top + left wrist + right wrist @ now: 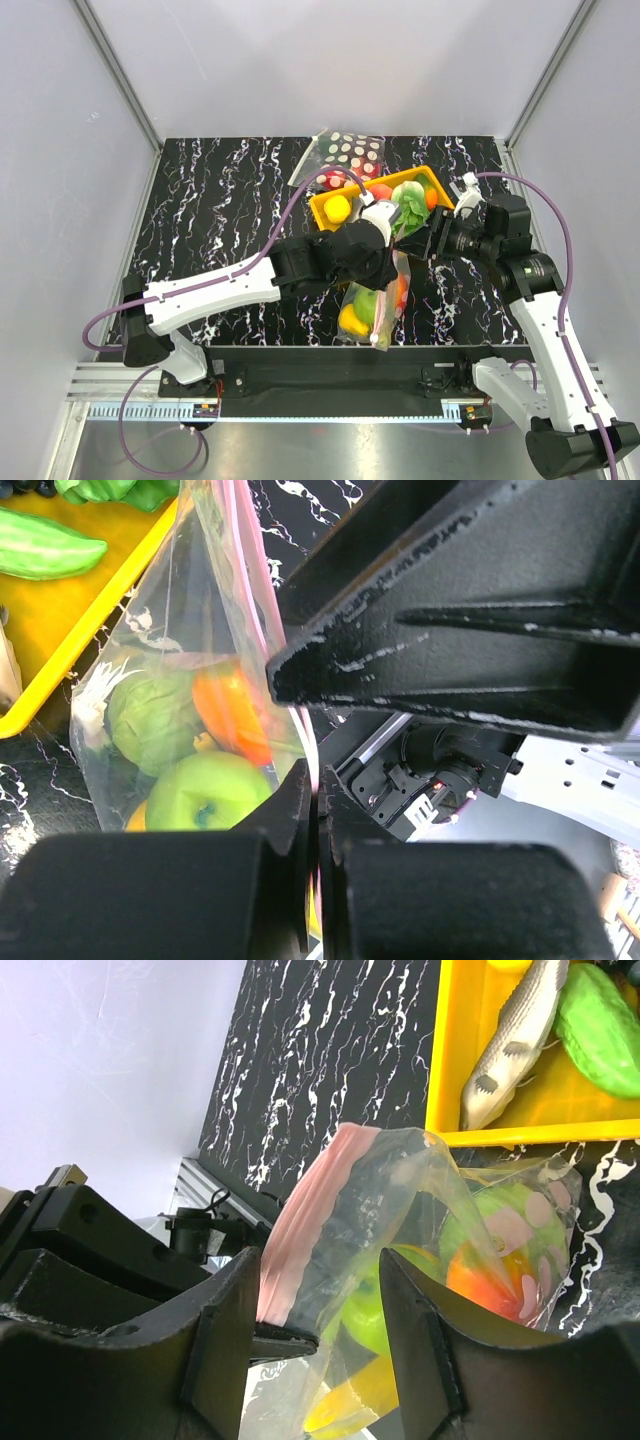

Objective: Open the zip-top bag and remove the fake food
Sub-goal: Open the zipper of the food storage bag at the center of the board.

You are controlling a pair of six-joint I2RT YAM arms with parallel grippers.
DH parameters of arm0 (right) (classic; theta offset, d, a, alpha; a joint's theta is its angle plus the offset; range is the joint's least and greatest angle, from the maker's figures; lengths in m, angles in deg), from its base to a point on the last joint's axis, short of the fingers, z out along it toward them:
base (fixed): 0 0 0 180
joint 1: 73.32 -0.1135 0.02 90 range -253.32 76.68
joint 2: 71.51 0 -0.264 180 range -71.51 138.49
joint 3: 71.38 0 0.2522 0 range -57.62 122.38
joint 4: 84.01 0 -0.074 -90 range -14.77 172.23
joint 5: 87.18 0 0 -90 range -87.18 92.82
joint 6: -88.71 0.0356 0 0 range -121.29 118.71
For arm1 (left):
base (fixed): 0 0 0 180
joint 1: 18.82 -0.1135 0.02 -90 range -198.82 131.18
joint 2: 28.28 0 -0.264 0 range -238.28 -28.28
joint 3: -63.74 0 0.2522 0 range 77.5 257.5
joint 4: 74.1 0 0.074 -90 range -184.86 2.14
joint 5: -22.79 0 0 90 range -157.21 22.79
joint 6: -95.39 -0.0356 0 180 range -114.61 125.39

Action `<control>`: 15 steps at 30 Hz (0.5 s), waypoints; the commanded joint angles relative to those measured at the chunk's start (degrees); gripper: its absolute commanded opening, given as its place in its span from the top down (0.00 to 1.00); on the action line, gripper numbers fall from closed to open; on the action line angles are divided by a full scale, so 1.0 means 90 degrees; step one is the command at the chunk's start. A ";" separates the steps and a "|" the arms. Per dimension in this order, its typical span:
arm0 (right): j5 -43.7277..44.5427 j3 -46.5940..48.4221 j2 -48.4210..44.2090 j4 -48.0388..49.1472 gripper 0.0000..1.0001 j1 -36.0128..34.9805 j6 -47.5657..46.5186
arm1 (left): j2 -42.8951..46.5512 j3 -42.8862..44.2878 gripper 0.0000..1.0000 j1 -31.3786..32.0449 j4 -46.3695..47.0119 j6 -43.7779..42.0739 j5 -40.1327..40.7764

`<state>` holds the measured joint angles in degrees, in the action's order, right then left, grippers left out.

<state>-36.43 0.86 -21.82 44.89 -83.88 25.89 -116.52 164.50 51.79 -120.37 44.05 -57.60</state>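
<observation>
The bag's two pink edges are pinched together in my left gripper, so it should open and take just one edge (pixel 296 718) while my right gripper holds the other.
The zip-top bag (pixel 378 298) hangs see-through below the two grippers, pink zip strip (pixel 305 1210) at its top. Inside it is fake food: a green apple (pixel 205 792), an orange piece (pixel 232 710) and a green cabbage-like piece (pixel 148 718). My left gripper (pixel 317 785) is shut on the bag's pink-edged side near its mouth, also seen from above (pixel 392 252). My right gripper (pixel 318 1270) is open, its fingers (pixel 222 1330) standing on either side of the bunched zip strip; from above it (pixel 425 243) faces the left gripper.
A yellow tray (pixel 325 215) behind the bag holds more toy food, including a grey fish (pixel 515 1045) and a green vegetable (pixel 600 1020). A polka-dot bag (pixel 345 152) lies at the table's far edge. White walls close in three sides.
</observation>
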 commanded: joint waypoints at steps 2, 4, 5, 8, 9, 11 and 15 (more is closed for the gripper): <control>0.0298 0.0133 -0.0062 -0.0001 0.44 -0.0066 -0.0158 | -0.0009 0.0304 1.00 0.0036 0.0224 -0.0047 0.0065; 0.0327 0.0065 -0.0111 -0.0021 0.45 -0.0056 -0.0178 | 0.0000 0.0304 1.00 0.0045 0.0224 -0.0047 0.0065; 0.0356 0.0046 -0.0121 -0.0040 0.46 -0.0066 -0.0178 | -0.0009 0.0304 1.00 0.0045 0.0224 -0.0047 0.0065; 0.0376 -0.0042 -0.0160 -0.0021 0.47 -0.0066 -0.0168 | -0.0009 0.0323 1.00 0.0035 0.0214 -0.0047 0.0075; 0.0376 -0.0072 -0.0170 -0.0021 0.47 -0.0066 -0.0168 | -0.0029 0.0323 1.00 0.0035 0.0214 -0.0047 0.0075; 0.0415 -0.0101 -0.0170 -0.0021 0.48 -0.0066 -0.0188 | -0.0038 0.0343 1.00 0.0035 0.0185 -0.0047 0.0085; 0.0435 -0.0159 -0.0180 -0.0030 0.49 -0.0066 -0.0246 | -0.0038 0.0362 1.00 0.0036 0.0156 -0.0047 0.0095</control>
<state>-34.31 0.08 -23.02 44.72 -84.15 25.28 -117.03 164.59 51.81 -120.92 44.05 -57.58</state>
